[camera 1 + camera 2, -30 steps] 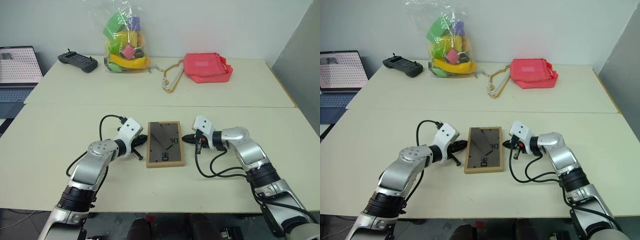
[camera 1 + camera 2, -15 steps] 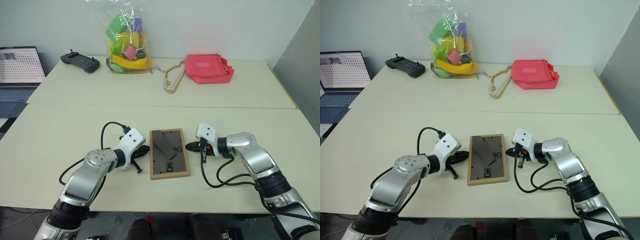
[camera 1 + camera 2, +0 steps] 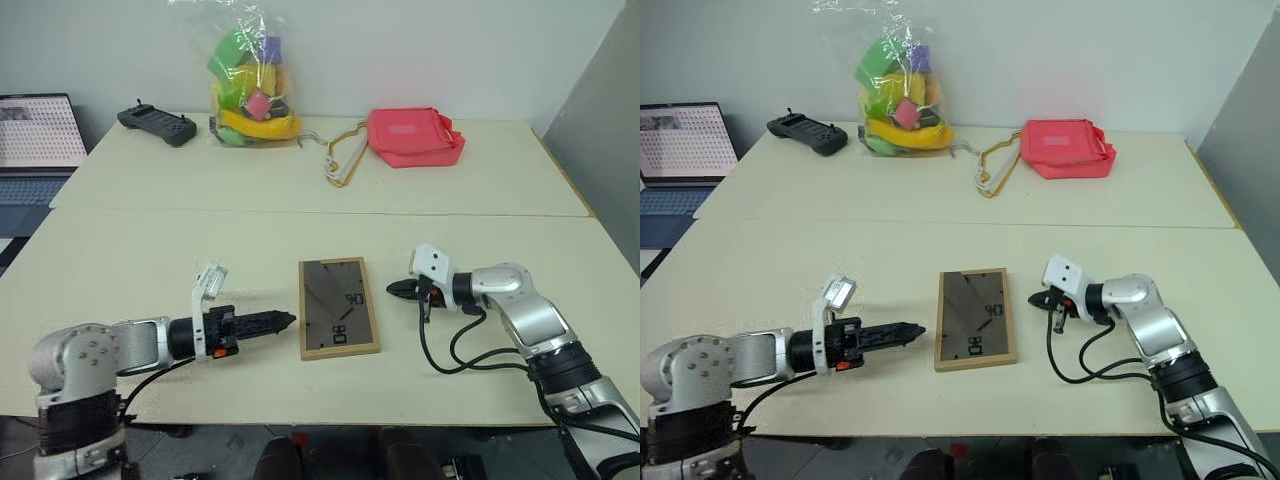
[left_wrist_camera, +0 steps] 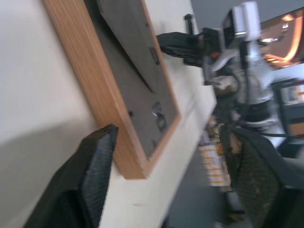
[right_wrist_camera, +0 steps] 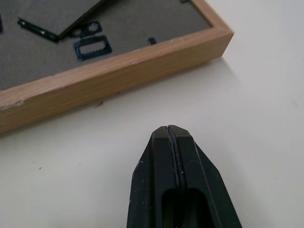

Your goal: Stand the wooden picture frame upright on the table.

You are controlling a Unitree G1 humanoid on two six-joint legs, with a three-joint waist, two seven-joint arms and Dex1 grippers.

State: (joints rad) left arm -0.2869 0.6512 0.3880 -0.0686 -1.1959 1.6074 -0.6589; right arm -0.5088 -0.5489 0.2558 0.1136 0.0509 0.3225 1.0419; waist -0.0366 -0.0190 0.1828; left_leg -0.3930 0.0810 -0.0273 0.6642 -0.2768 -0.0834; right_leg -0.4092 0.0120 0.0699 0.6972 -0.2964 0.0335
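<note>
The stand is folded flat against the back of the picture frame, so I should lift the frame by its near corner [image 3: 305, 347] with my left gripper while my right gripper opens the stand.
The wooden picture frame [image 3: 338, 307] lies flat on the table [image 3: 130, 255], with its dark back and folded stand facing up. My left gripper [image 3: 288, 320] is level just left of the frame's near-left corner, a small gap away. In the left wrist view its fingers [image 4: 92, 175] stand wide apart, open and empty, just short of the frame's long left edge [image 4: 118, 152]. My right gripper [image 3: 393, 290] rests low over the table a short way right of the frame. It is shut on nothing, its tips [image 5: 168, 130] pressed together and pointing at the frame's wooden edge [image 5: 118, 73].
On the far table section stand a clear bag of coloured toys [image 3: 250, 85], a red pouch [image 3: 413, 135], a black controller [image 3: 155, 122] and a pale hanger [image 3: 340, 160]. A laptop [image 3: 35, 135] sits at the far left. A seam [image 3: 300, 210] splits the table.
My left arm has swung round and rolled, and its gripper has opened. The right gripper has slid a little right, away from the frame. The frame still lies flat.
</note>
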